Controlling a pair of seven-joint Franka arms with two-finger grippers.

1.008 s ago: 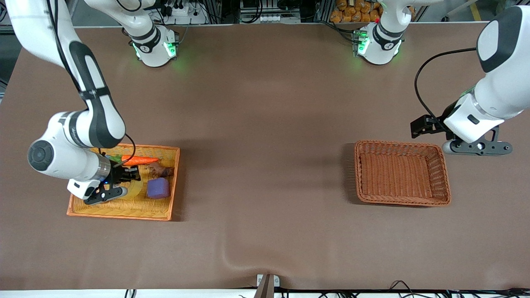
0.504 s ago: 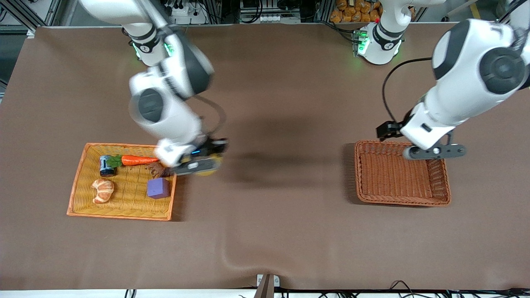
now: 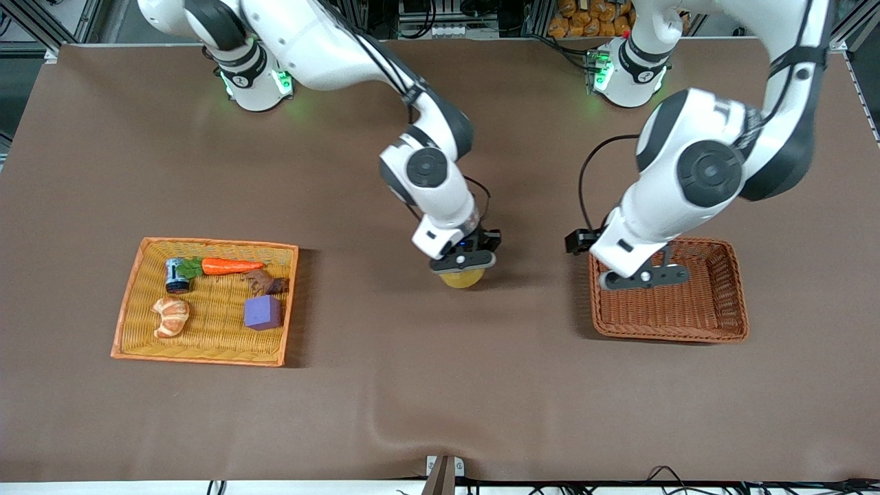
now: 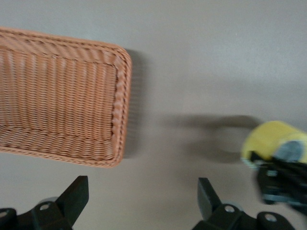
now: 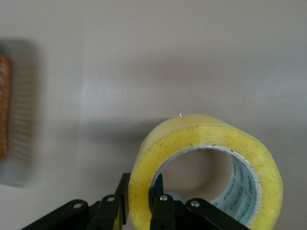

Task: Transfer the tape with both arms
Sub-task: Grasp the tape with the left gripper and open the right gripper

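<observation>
Next, my left gripper closes on the side of the yellow tape roll (image 3: 479, 278) (image 4: 250, 145) that faces the brown basket, with one finger inside the ring.
The yellow tape roll (image 3: 462, 279) hangs in my right gripper (image 3: 463, 262), over the bare table mid-way between the two baskets. In the right wrist view the fingers (image 5: 121, 194) pinch the roll's wall, one outside and one inside the ring (image 5: 192, 136), and the grey-white core shows. My left gripper (image 3: 643, 277) is open and empty, over the brown basket's edge (image 3: 595, 289) on the side toward the tape. In the left wrist view its gripper (image 4: 142, 201) has jaws wide apart over bare table, with the tape (image 4: 271, 139) and the basket (image 4: 120, 96) to either side.
An orange tray (image 3: 289, 302) at the right arm's end holds a carrot (image 3: 230, 265), a small can (image 3: 177, 275), a croissant (image 3: 170, 316), a purple cube (image 3: 262, 312) and a brown item (image 3: 265, 281). The brown basket holds nothing.
My right gripper rose out of the orange tray with the tape and carried it to the table's middle. My left arm swung from beside the brown basket to over its inner edge.
</observation>
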